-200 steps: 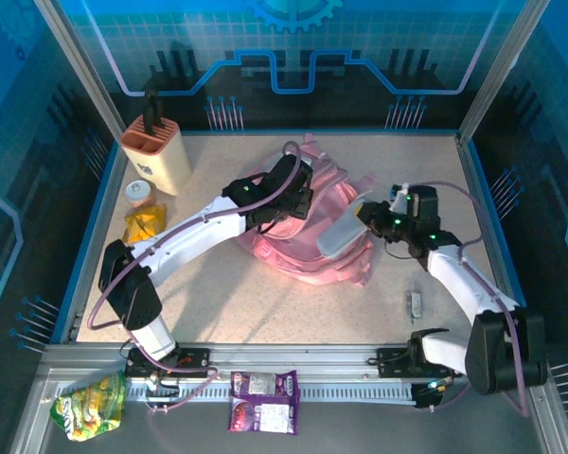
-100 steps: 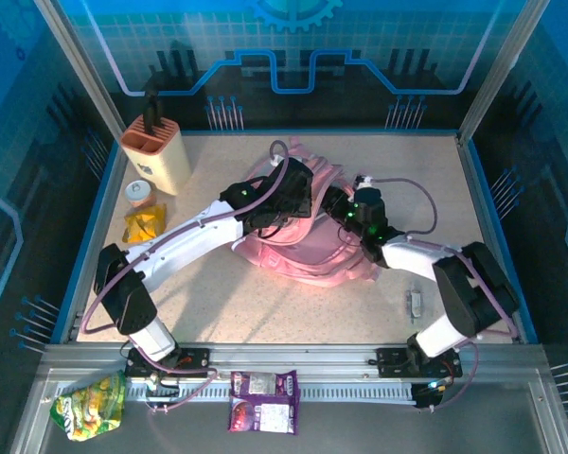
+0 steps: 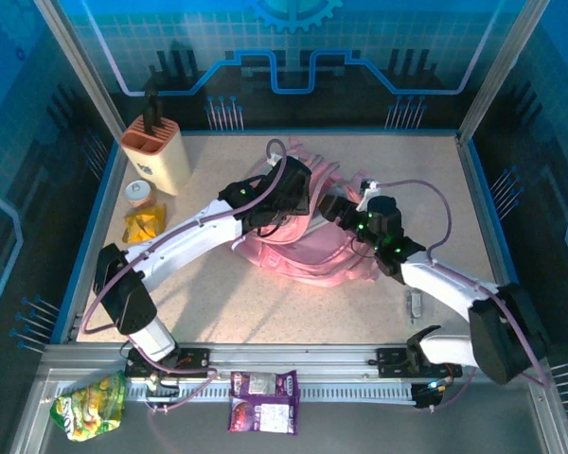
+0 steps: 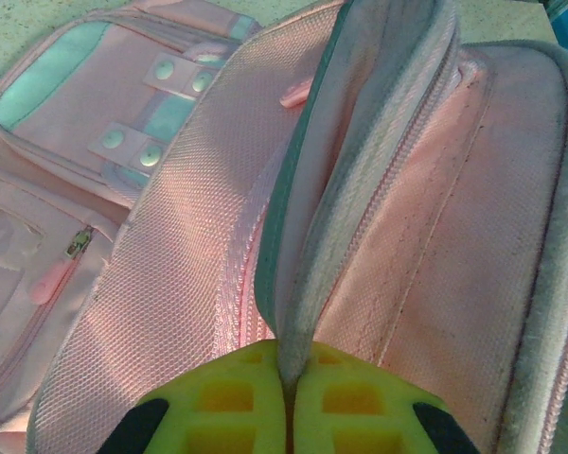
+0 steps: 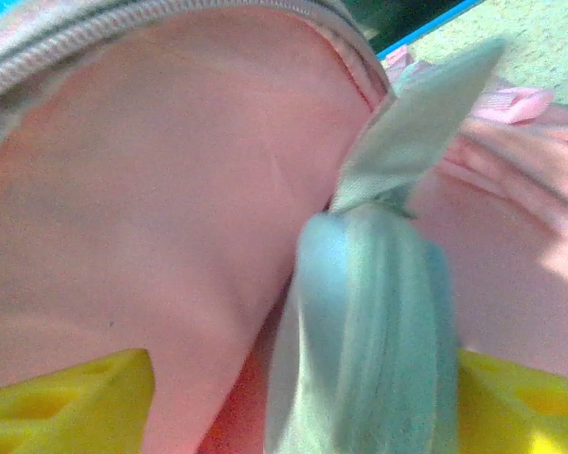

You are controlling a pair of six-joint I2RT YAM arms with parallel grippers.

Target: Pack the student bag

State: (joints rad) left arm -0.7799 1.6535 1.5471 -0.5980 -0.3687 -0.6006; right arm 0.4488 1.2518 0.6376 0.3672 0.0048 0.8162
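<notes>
Next, I will release the bag's upper rim with my left gripper, letting the front panel drop back over the open main compartment [image 3: 309,255].
The student bag [image 3: 308,248], pink and soft, lies mid-table with its main compartment held agape. My left gripper [image 3: 293,192] is shut on the bag's upper rim; in the left wrist view the yellow fingers [image 4: 237,392] pinch the zip-edged flap of the bag [image 4: 170,208]. My right gripper [image 3: 334,210] reaches into the opening from the right. In the right wrist view its jaws stand wide apart, and a pale blue-green packet [image 5: 374,312] lies between them against the pink lining [image 5: 151,189]. The left finger [image 5: 76,397] is clear of the packet.
An orange holder [image 3: 156,151], a small cup [image 3: 139,192] and a yellow snack packet [image 3: 144,224] stand at the back left. A small pale item [image 3: 416,303] lies right of the bag. A green snack bag [image 3: 90,405] and a purple packet [image 3: 263,401] rest on the front ledge.
My right arm swung left and carried the pale packet into the bag's opening, then its jaws spread. My left gripper kept hold of the rim, lifting it slightly.
</notes>
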